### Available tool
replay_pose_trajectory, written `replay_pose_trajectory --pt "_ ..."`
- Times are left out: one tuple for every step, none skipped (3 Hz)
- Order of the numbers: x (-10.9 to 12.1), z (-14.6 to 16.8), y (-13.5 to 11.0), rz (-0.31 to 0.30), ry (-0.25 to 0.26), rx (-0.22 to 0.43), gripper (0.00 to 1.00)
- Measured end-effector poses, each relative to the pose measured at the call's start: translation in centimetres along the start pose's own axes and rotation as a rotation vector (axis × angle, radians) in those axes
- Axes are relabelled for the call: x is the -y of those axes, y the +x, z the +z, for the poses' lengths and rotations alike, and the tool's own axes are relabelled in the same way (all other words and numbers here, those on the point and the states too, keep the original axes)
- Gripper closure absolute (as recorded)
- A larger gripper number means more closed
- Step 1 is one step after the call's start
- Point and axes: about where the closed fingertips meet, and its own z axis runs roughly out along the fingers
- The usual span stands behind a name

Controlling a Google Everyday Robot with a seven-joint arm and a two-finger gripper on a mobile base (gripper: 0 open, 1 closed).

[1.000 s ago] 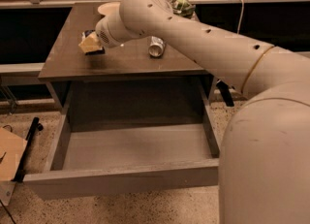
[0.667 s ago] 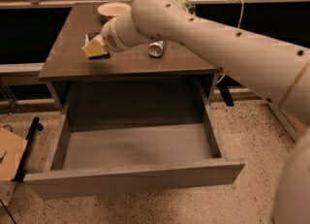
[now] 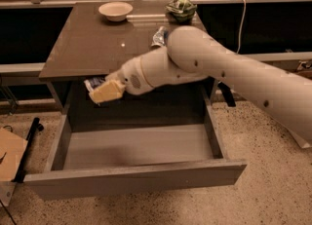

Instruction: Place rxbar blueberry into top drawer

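Next, I let go of the rxbar blueberry with my gripper around the middle of the open top drawer's grey bottom (image 3: 152, 142).
The rxbar blueberry (image 3: 92, 83) shows as a dark blue wrapper end sticking out to the left of my gripper (image 3: 104, 91). The gripper's tan fingers (image 3: 109, 91) are shut on it. The gripper hangs just in front of the table's front edge, above the back left part of the open top drawer (image 3: 136, 178). The drawer is pulled fully out and its light grey inside (image 3: 141, 146) holds nothing. My white arm reaches in from the right, across the table's right front corner.
On the brown table top (image 3: 92, 44) stand a cream bowl (image 3: 115, 10) at the back, a green-and-white bag (image 3: 181, 7) at the back right, and a silver can (image 3: 158, 36), partly hidden behind my arm. A cardboard piece (image 3: 9, 153) lies on the floor left.
The gripper has moved from above the left of the table top forward and down past the front edge, carrying the bar over the open drawer.
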Motion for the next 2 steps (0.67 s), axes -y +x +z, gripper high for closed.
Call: replay_pose_trajectory --pt "-1.9 -1.9 7.8 0.128 -0.082 -0.016 1.00" --pt "-0.3 -3.2 16.6 0.286 0.038 -0.108 1.00"
